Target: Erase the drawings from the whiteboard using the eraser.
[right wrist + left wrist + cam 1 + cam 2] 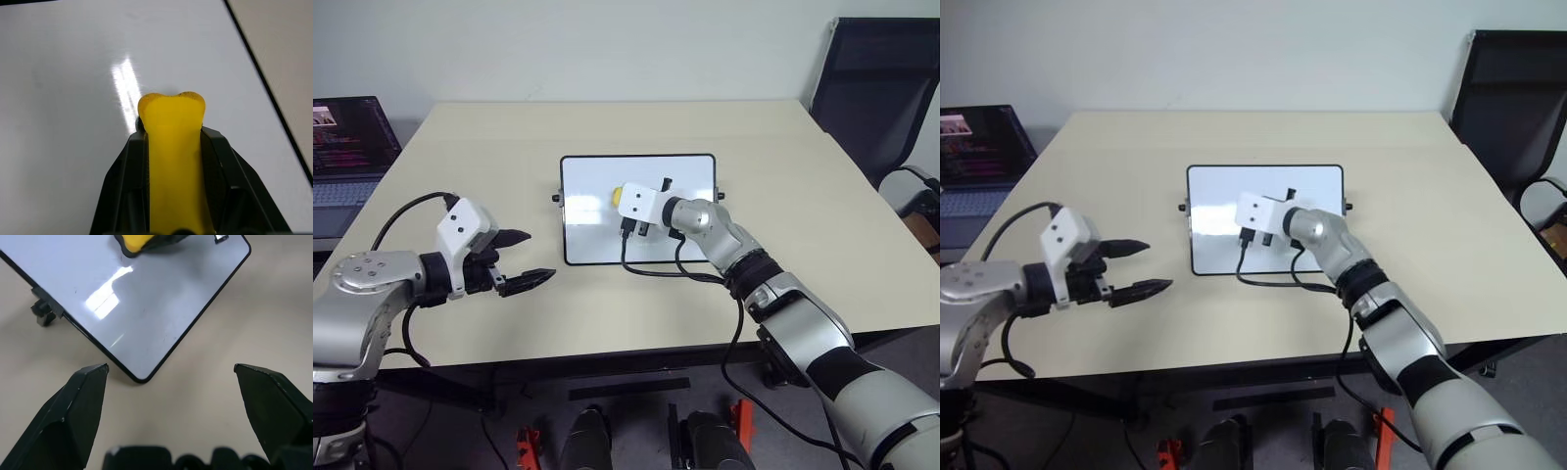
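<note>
My right gripper needs to set the yellow eraser down on the bare table [771,251] next to the whiteboard's short edge on the chair side. The eraser is now over the board's middle.
The whiteboard [597,235] lies flat in the middle of the beige table, black-framed with a knob [556,198] on its short side. My right gripper [621,200] hovers over the board's middle, shut on the yellow eraser [173,147], whose yellow tip [616,195] pokes out past the white wrist camera box. The drawings are out of view; the board surface that shows is plain white with a light glare. My left gripper [540,256] hangs open and empty over the table, just left of the board's near left corner [139,378].
A black cable [656,269] from my right wrist droops across the board's near edge onto the table. An open laptop [347,147] sits off the table's left side. A black chair [881,88] stands at the back right.
</note>
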